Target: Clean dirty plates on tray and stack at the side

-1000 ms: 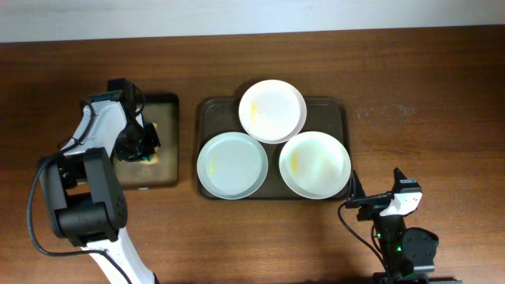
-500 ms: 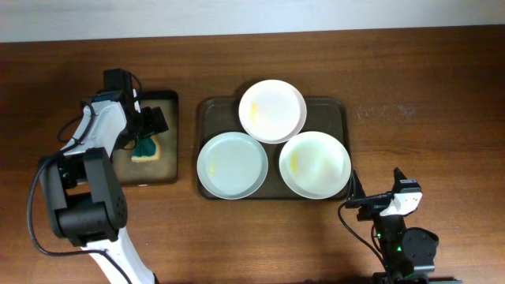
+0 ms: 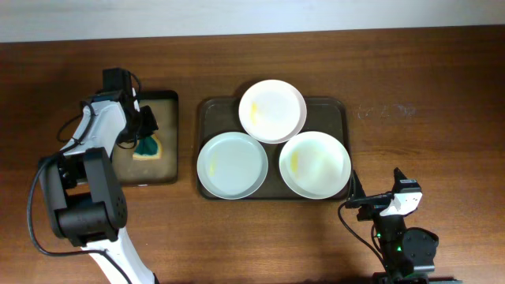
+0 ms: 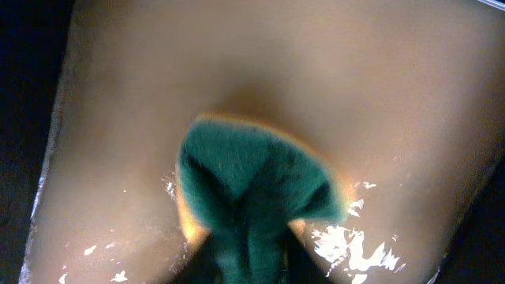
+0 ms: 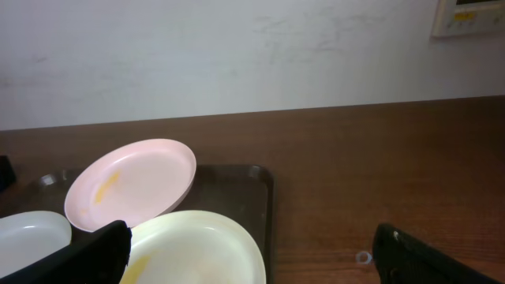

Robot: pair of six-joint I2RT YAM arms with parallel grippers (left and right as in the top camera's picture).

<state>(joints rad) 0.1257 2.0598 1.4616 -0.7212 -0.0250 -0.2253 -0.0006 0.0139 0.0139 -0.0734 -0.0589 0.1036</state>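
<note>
I need to open my left gripper, reach lower and grip the sponge's pinched middle [image 4: 254, 225] deeper before lifting, as the green and yellow sponge sits shallow in that gripper's fingers.
Three white plates lie on the dark tray [image 3: 339, 110]: one at the back [image 3: 272, 110], one front left [image 3: 232, 165], one front right [image 3: 315, 164]. The back and front right plates have yellowish smears. My left gripper [image 3: 144, 134] is over the small black tray [image 3: 162, 170] and is shut on a green and yellow sponge [image 3: 147, 147], which takes up the lower middle of the left wrist view [image 4: 252, 197]. My right gripper [image 3: 371, 201] is open and empty at the front right, just off the tray's corner. The right wrist view shows the back plate [image 5: 130, 185], the front right plate [image 5: 197, 248] and the tray's rim [image 5: 268, 197].
The small black tray's wet bottom [image 4: 394, 118] glistens around the sponge. Bare wooden table [image 3: 426, 118] lies to the right of the large tray. A wall [image 5: 237, 55] stands behind the table.
My left gripper has risen a little over the small black tray and shifted slightly toward the tray's back. The right arm and the plates have not moved.
</note>
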